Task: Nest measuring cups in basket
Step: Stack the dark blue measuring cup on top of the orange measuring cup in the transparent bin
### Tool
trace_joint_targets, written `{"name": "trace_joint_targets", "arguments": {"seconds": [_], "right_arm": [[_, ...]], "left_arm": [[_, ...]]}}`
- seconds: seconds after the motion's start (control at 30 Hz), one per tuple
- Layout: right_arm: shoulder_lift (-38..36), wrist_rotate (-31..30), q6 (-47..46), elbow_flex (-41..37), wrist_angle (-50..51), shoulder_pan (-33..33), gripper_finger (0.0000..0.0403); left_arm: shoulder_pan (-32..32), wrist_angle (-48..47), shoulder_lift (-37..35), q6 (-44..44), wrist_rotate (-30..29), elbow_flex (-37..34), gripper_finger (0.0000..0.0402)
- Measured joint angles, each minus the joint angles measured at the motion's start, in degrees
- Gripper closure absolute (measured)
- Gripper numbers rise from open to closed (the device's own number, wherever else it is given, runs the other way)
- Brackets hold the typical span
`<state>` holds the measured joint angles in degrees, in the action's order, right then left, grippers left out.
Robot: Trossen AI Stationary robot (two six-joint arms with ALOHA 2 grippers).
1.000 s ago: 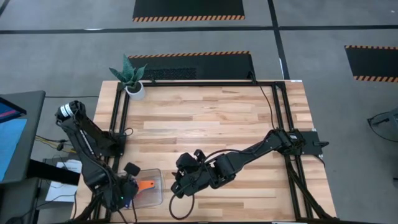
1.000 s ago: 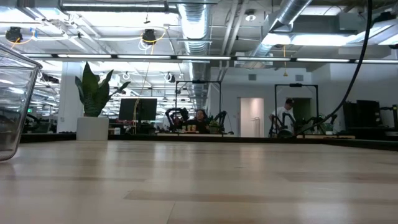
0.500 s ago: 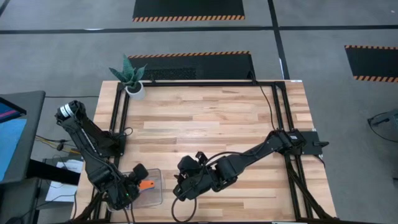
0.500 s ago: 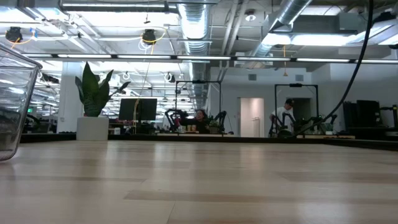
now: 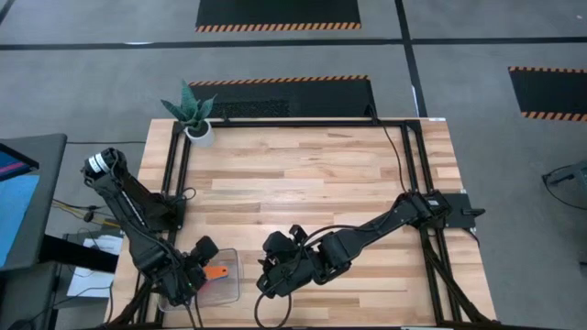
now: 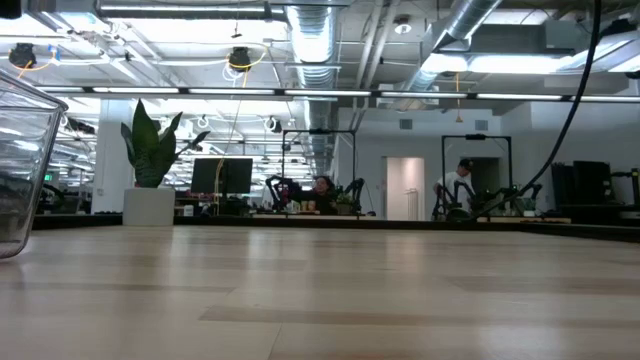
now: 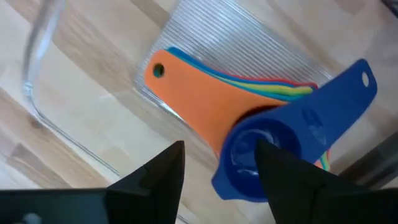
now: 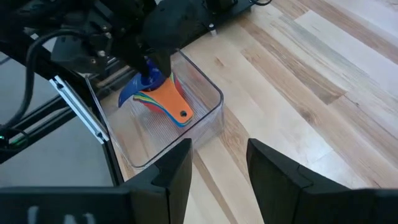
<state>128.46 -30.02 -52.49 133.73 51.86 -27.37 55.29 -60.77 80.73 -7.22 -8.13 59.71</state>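
Observation:
The blue cup's handle points away from the orange handle, so the robot's left gripper will pick up the blue cup by its rim (image 7: 229, 151) and turn it into line.
The clear basket (image 5: 227, 291) stands at the table's near left corner. In it lies a nested stack of measuring cups (image 8: 165, 99) with their handles fanned out and the orange-red handle (image 7: 199, 106) uppermost. A medium blue cup (image 7: 280, 143) sits with its bowl on top of the stack, and its handle points another way. My left gripper (image 7: 217, 165) hangs open just above the basket, one finger over the inside of the blue cup's bowl and the other outside it. My right gripper (image 8: 217, 158) stands open over bare table to the right of the basket, holding nothing. My left gripper comes at the blue cup's bowl (image 7: 249, 155) from above with open fingers on either side of its wall. I cannot tell whether either finger touches it. The cup rests on the stack in the basket.
A white pot with a green plant (image 5: 197, 128) stands at the far left corner. A black frame (image 5: 293, 122) runs along the far and side edges. The basket's wall (image 6: 20, 170) shows at the low view's left. Bare wood lies across the middle and right.
My left gripper has shifted a little toward the table's right edge over the basket. My right gripper has drifted slightly toward the near edge. The stack in the basket has kept its place.

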Motion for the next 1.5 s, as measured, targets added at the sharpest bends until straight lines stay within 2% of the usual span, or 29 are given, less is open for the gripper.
{"name": "trace_joint_targets", "arguments": {"seconds": [0.33,0.97,1.17,1.4,1.5], "right_arm": [[0.0,0.0,0.27,0.0,0.55,0.0,0.0226],[0.0,0.0,0.42,0.0,0.46,0.0,0.0226],[0.0,0.13,0.4,0.0,0.37,0.0,0.0226],[0.0,0.17,0.4,0.0,0.37,-0.05,0.0226],[0.0,0.17,0.4,0.0,0.39,-0.05,0.0226]], "left_arm": [[0.0,2.4,-0.02,2.07,1.67,-1.86,0.0234],[-0.13,3.06,-0.02,2.4,1.6,-3.44,0.0237],[-0.13,3.08,-0.02,2.46,1.58,-3.44,0.0286],[-0.13,3.13,-0.02,1.35,1.62,-3.42,0.0384],[-0.15,3.23,-0.02,-1.09,1.71,-3.31,0.0394]]}}
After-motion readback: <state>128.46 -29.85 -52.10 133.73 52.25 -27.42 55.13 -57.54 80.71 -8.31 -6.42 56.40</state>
